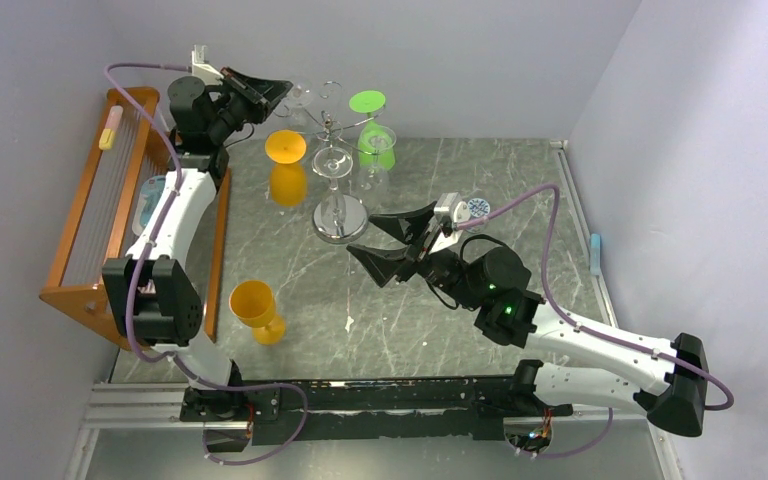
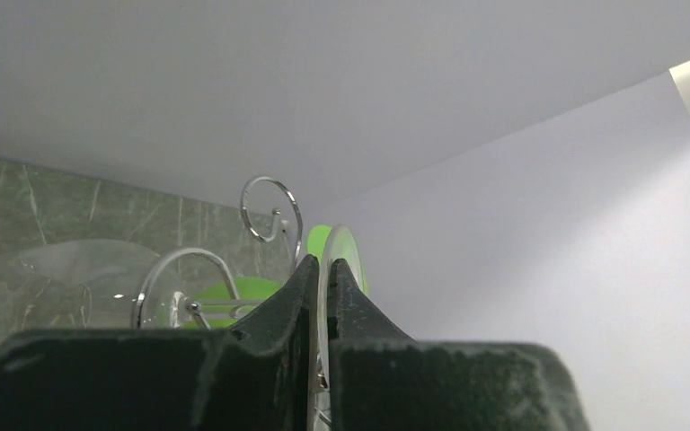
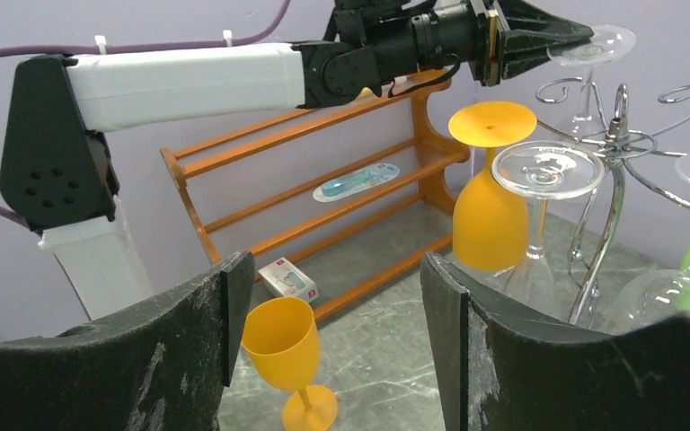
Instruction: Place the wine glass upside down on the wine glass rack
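Observation:
Next, my left gripper releases the clear wine glass on the rack's curled arm (image 1: 286,108) (image 2: 199,294) behind the hanging orange glass. The wine glass now hangs beside the rack's top curls.
My left gripper (image 1: 282,90) is raised at the back left, shut on the round foot of a clear wine glass (image 3: 597,43). In the left wrist view the foot (image 2: 323,296) shows edge-on, pinched between the jaws. The glass hangs bowl-down beside the top curls of the chrome wine glass rack (image 1: 335,130), whose disc base (image 1: 340,218) stands mid-table. In the right wrist view the foot sits just above a wire arm (image 3: 564,88). My right gripper (image 1: 361,235) is open and holds nothing, just right of the rack's base.
Upside down on the rack hang an orange glass (image 1: 286,165), a green glass (image 1: 372,125) and two clear glasses (image 1: 333,165). An orange glass (image 1: 257,310) stands upright at the near left. A wooden slatted rack (image 1: 90,215) lines the left wall.

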Robot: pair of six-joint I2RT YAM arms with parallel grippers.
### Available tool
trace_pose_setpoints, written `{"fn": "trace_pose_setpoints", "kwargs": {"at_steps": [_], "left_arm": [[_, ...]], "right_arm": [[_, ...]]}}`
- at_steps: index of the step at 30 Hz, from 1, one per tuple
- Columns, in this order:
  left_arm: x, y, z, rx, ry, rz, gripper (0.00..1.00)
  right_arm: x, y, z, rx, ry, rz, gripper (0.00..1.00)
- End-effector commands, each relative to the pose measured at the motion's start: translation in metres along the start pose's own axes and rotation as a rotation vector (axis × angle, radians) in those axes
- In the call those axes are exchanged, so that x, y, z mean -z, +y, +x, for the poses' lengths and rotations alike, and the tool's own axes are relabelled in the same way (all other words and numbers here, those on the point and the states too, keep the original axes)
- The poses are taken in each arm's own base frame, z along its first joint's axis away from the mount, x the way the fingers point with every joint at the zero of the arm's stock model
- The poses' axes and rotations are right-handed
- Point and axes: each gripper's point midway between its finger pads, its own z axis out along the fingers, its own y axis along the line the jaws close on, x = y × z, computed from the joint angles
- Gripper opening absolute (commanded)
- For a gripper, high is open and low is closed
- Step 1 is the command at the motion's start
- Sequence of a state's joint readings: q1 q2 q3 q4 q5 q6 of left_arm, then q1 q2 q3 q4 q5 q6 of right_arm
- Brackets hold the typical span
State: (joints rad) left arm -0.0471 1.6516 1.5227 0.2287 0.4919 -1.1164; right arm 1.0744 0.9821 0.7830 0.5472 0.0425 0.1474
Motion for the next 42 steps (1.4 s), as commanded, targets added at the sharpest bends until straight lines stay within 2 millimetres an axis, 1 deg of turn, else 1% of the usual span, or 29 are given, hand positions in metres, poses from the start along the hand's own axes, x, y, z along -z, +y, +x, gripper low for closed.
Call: {"fn": "trace_pose_setpoints", "kwargs": {"at_steps": [1,4,7,9,11,16,23,25,28,32,35,39,42], "left_arm": [[-0.004,-0.021,-0.022,-0.045,-0.082,0.076,0.05],[0.000,-0.011,-0.031,-0.064,-0.121,0.029,0.05],[0.007,-0.005,-0.037,-0.041,-0.135,0.039,0.05],[0.014,0.005,-0.045,-0.032,-0.149,0.025,0.05],[0.018,0.010,-0.046,-0.032,-0.148,0.011,0.05],[0.027,0.017,-0.045,-0.030,-0.142,-0.007,0.05],[0.035,0.017,-0.031,-0.030,-0.093,0.003,0.05],[0.036,0.020,-0.027,-0.027,-0.077,-0.006,0.05],[0.037,0.028,-0.021,-0.025,-0.048,-0.046,0.09],[0.039,0.036,-0.017,-0.041,-0.029,-0.085,0.19],[0.040,0.043,-0.014,-0.048,-0.005,-0.120,0.25],[0.040,0.045,-0.012,-0.062,0.018,-0.137,0.28],[0.042,0.042,-0.013,-0.082,0.021,-0.146,0.36]], "right_arm": [[0.005,-0.003,-0.003,-0.007,-0.006,0.017,0.72],[0.007,-0.004,-0.006,-0.004,-0.012,0.024,0.72],[0.009,-0.006,-0.007,-0.003,-0.014,0.030,0.72],[0.010,-0.006,-0.007,-0.004,-0.013,0.030,0.72],[0.009,-0.005,-0.006,-0.004,-0.011,0.026,0.72],[0.006,-0.004,-0.004,-0.005,-0.004,0.020,0.72],[0.004,-0.002,-0.002,-0.009,0.002,0.011,0.72],[0.004,-0.002,-0.002,-0.011,0.003,0.010,0.72],[0.004,-0.001,-0.001,-0.013,0.004,0.008,0.72],[0.004,-0.001,-0.001,-0.020,0.005,0.006,0.72],[0.004,-0.001,-0.001,-0.026,0.005,0.006,0.72],[0.004,0.000,-0.002,-0.030,0.004,0.007,0.72],[0.004,-0.001,-0.001,-0.038,0.010,0.010,0.72]]}}
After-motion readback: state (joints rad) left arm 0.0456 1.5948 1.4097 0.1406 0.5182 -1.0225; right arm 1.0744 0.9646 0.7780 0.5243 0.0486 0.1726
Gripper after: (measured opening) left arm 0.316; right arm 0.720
